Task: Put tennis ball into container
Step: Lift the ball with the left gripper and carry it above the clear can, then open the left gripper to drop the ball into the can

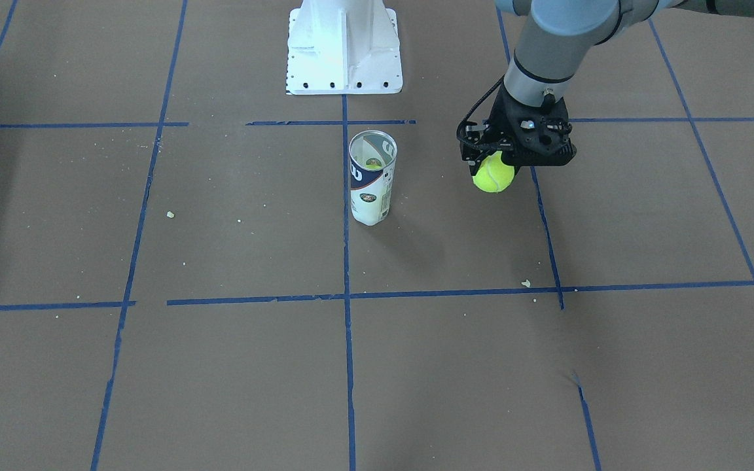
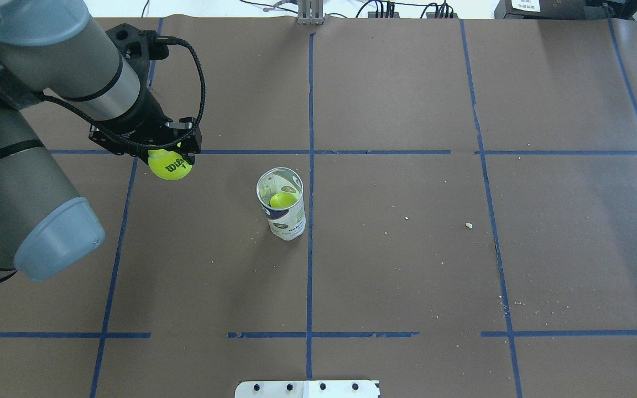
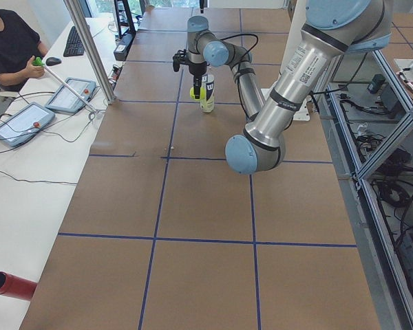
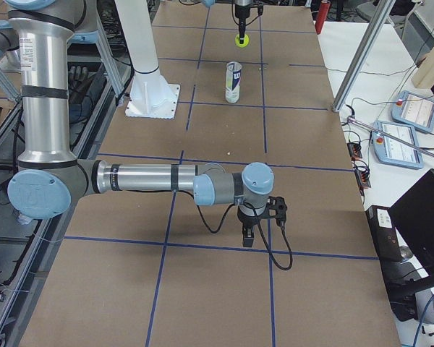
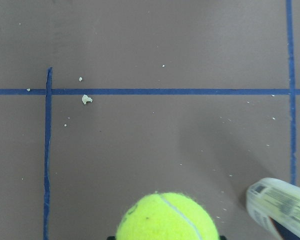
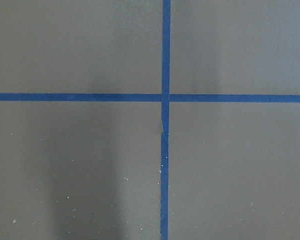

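Note:
The tennis ball will leave my left gripper in the opening of the clear can [image 1: 375, 148], above the second ball.
My left gripper [image 2: 172, 157] is shut on a bright yellow-green tennis ball [image 2: 170, 165] with black lettering and holds it above the brown table. The clear can [image 2: 283, 210] with its white and navy label stands upright on the table, to the ball's right in the overhead view and apart from it. A second yellow-green ball [image 2: 283, 200] lies inside the can. In the left wrist view the held ball [image 5: 167, 217] fills the bottom edge and the can [image 5: 280, 205] shows at the lower right. My right gripper [image 4: 254, 235] hangs low over the table far from the can; I cannot tell its state.
The robot's white metal base [image 1: 344, 46] stands behind the can. Blue tape lines [image 1: 346, 261] grid the brown table, with small crumbs [image 1: 525, 283] scattered about. An operator [image 3: 10, 41] sits at a side desk with tablets, and a red cylinder [image 3: 10, 285] lies there.

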